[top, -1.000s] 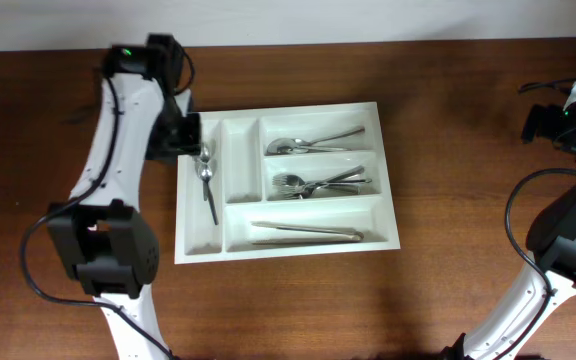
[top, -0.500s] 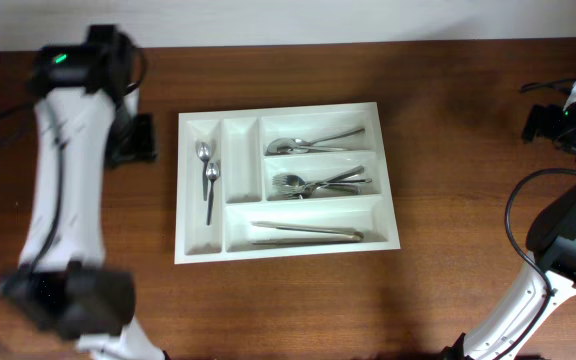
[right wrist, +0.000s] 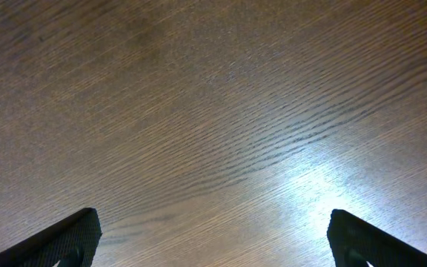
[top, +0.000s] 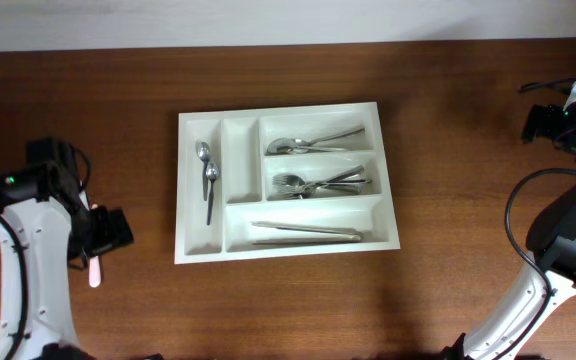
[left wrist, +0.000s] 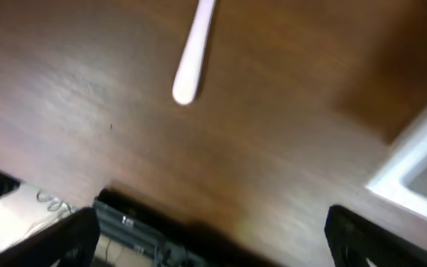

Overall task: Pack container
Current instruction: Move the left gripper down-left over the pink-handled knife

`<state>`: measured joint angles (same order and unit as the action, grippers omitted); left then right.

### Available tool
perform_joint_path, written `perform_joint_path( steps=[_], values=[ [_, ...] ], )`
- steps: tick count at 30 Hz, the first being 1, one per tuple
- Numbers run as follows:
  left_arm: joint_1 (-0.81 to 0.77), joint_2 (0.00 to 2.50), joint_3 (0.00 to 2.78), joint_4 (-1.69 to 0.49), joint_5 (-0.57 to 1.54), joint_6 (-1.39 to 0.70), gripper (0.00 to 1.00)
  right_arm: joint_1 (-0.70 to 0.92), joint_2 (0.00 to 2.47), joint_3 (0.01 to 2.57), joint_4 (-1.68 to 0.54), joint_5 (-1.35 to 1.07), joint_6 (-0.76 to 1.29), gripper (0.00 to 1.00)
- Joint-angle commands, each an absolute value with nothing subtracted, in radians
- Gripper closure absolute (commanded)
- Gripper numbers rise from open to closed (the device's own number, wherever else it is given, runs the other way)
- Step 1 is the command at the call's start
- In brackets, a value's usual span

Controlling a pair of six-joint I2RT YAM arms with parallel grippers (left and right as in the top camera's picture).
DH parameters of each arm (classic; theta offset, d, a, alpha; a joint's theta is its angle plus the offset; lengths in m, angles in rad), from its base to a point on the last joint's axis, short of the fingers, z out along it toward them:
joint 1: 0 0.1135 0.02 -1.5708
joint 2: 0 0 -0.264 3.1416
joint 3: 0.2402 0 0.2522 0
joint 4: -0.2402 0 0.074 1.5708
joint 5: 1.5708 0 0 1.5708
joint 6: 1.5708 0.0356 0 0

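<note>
My left gripper should grip the pale pinkish handle next at the narrow part (top: 93, 256) (left wrist: 203, 16), where the handle meets the blade.
The container (top: 238, 190), a white tray with five compartments, sits mid-table. Two small spoons (top: 206, 175) lie in its leftmost narrow slot. Spoons (top: 313, 143), forks (top: 323, 184) and long steel pieces (top: 306, 233) fill the three long slots. My left gripper (top: 111, 230) hovers low at the table's left, well clear of the tray, open and empty (left wrist: 213, 248). A pale pinkish stick-like handle (top: 95, 272) lies on the wood just beside it, also seen from the left wrist as a handle (left wrist: 193, 52). My right gripper (top: 543, 122) is at the far right edge, open over bare wood (right wrist: 213, 237).
The tray's second narrow slot holds nothing. A corner of the tray (left wrist: 421, 163) shows at the right of the left wrist view. The table's front edge with cables below (left wrist: 132, 230) appears near my left fingers. The right arm's base stands at the lower right (top: 568, 250).
My left arm has swung away from the tray's leftmost slot to the lower left of the table, leaving a second spoon there, and its jaws have opened wider. The right arm has not moved.
</note>
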<state>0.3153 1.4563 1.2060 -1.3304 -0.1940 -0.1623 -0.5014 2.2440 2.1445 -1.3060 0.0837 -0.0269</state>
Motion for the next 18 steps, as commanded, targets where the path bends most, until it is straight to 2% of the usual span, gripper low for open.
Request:
perform_joint_path(
  steps=[1, 8, 13, 18],
  values=[
    [0.333, 1.443, 1.106, -1.247, -0.226, -0.164, 0.01, -0.498, 2.232, 2.141, -1.304, 0.082, -0.017, 0.01],
    [0.333, 1.443, 1.07, -1.088, -0.225, -0.16, 0.01, -0.498, 2.232, 2.141, -1.304, 0.082, -0.017, 0.01],
    [0.333, 1.446, 1.07, -0.922, -0.124, 0.063, 0.0, -0.498, 2.232, 2.141, -1.304, 0.082, -0.017, 0.01],
    [0.364, 1.488, 1.07, -0.886, -0.116, 0.086, 0.0, -0.498, 2.232, 2.141, -1.304, 0.082, -0.017, 0.01]
  ],
)
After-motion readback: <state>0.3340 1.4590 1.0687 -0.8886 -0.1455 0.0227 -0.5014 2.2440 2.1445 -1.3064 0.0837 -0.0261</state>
